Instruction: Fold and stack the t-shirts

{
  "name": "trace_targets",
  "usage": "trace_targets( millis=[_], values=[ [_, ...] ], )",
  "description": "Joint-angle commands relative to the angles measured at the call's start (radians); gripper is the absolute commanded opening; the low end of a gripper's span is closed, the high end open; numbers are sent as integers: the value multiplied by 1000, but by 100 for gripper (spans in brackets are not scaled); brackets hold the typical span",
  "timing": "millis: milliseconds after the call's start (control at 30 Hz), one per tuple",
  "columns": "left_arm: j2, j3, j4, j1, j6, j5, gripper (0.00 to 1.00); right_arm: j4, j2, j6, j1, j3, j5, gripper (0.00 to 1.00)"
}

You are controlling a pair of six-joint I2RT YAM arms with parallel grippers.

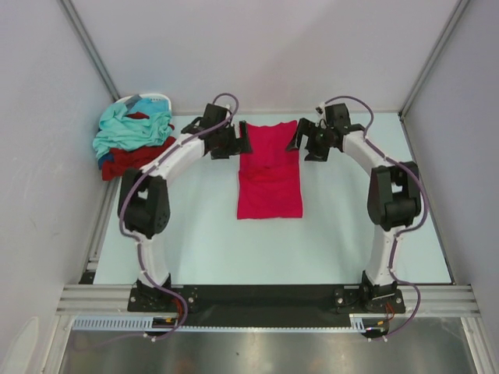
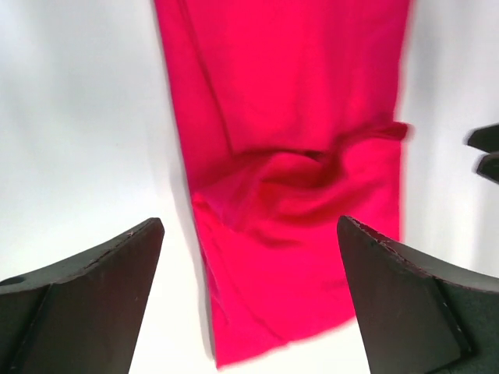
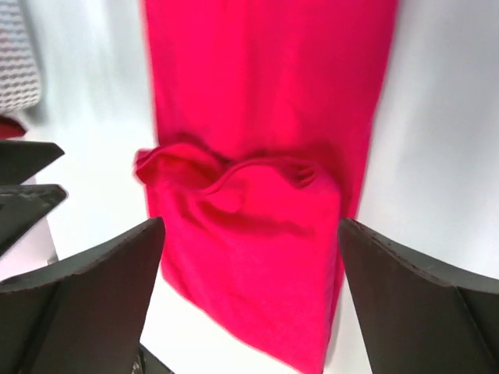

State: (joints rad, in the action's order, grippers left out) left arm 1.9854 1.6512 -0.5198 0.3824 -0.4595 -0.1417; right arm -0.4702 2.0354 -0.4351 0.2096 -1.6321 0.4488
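I will next bring my right gripper over to the near corner (image 1: pixel 299 216) (image 3: pixel 316 366) of the crimson-pink t-shirt on that gripper's own side, and close it there.
The crimson-pink t-shirt (image 1: pixel 269 171) lies flat in the middle of the table as a long narrow strip with its sides folded in. It also shows in the left wrist view (image 2: pixel 288 179) and in the right wrist view (image 3: pixel 257 171), with a wrinkled fold across it. My left gripper (image 1: pixel 240 140) is open and empty just above its far left edge. My right gripper (image 1: pixel 299 136) is open and empty above its far right edge. The light teal shirt (image 1: pixel 129 128) and the dark maroon shirt (image 1: pixel 129 160) lie piled at the far left, with a bit of dark blue.
A small white basket (image 1: pixel 144 100) sits under the shirt pile at the far left corner. Grey walls close in the table on three sides. A metal rail runs along the near edge by the arm bases.
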Motion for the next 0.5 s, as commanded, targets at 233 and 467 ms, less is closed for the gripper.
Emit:
trace_targets(
  millis=[233, 467],
  values=[
    [-398, -482, 417, 29, -284, -141, 100, 674, -281, -439, 91, 541, 64, 100],
    [-370, -554, 492, 70, -326, -90, 100, 677, -95, -444, 120, 428, 19, 100]
  ],
)
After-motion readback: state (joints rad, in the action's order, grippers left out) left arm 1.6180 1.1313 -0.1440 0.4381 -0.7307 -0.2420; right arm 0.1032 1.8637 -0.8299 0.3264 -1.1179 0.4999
